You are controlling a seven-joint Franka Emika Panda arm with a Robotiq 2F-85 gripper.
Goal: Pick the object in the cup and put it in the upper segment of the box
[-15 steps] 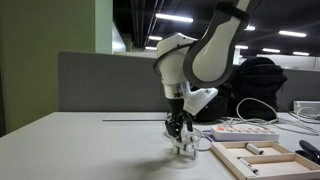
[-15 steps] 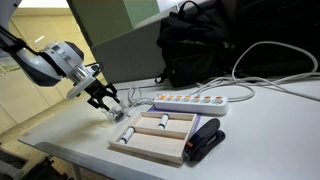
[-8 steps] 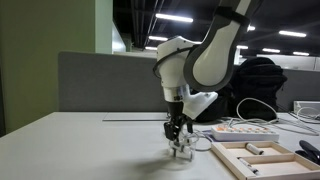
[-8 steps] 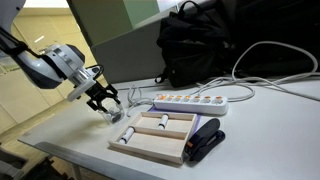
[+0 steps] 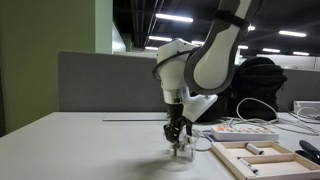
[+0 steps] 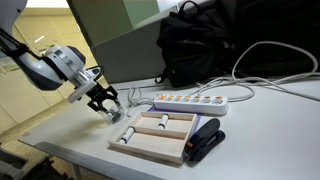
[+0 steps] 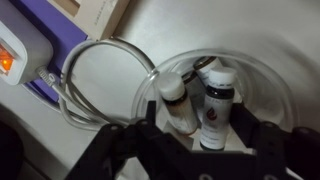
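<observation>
The white and brown cylinder also sits between the gripper's fingers, so the robot should open them, shift over and close around only the dark cylinder with the white cap [image 7: 218, 106].
The small clear cup [image 7: 272, 82] stands on the white table beside the wooden box [image 5: 262, 161]. In the wrist view it holds several short cylinders, among them a white and brown one [image 7: 176, 104] and a dark one with a white cap [image 7: 216, 108]. My gripper [image 7: 200, 138] points down at a slight tilt into the cup, open, with a finger on each side of two of the cylinders. In both exterior views the gripper [image 5: 181, 146] [image 6: 108, 107] covers part of the cup [image 6: 115, 114]. The box [image 6: 152, 146] has dividers and small cylinders lying in its segments.
A white power strip [image 6: 195, 101] with a looped white cable [image 7: 90, 62] lies behind the box. A black object [image 6: 205, 139] lies at the box's end. A black backpack [image 6: 205, 45] and a grey partition [image 5: 100, 80] stand at the back.
The gripper has sunk slightly lower over the cup. Nothing else has moved.
</observation>
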